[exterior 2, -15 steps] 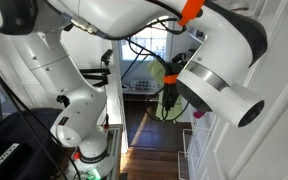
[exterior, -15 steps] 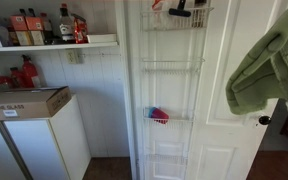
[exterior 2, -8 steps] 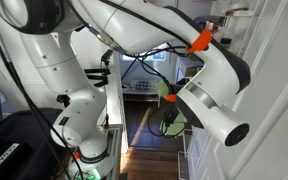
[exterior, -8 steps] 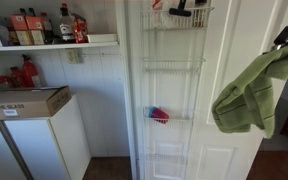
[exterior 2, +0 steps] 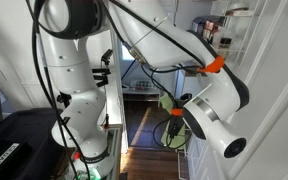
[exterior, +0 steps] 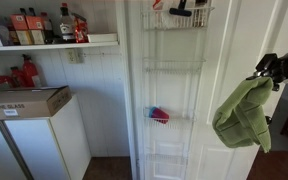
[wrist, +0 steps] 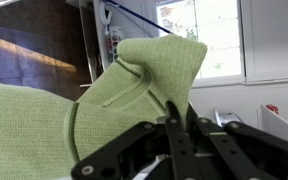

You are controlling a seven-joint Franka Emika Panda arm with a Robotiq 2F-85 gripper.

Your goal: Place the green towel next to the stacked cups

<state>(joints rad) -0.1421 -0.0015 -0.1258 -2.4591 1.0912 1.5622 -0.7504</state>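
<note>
The robot's gripper will release the green towel in the wire basket (exterior: 188, 116) beside the stacked cups, toward the side with the door handle. The towel now hangs in front of the white door.
The green towel (exterior: 242, 112) hangs from my gripper (exterior: 267, 68) at the right of an exterior view, in front of the white door. In the wrist view the towel (wrist: 104, 100) fills the left and middle, pinched between the black fingers of my gripper (wrist: 179, 125), which is shut on its top fold. In an exterior view only a small part of the towel (exterior 2: 167, 102) shows behind the arm. The stacked cups (exterior: 159, 115), red and blue, sit in a wire basket on the door rack, to the left of and about level with the towel.
A white wire door rack (exterior: 171, 90) has several baskets; black items lie in its top basket (exterior: 183, 10). A wall shelf (exterior: 49, 44) holds bottles and boxes. A cardboard box (exterior: 26, 102) sits on a white cabinet. The robot's base (exterior 2: 79, 120) stands close by.
My gripper has carried the towel downward and a little to the left in front of the door. The arm's wrist has swung lower.
</note>
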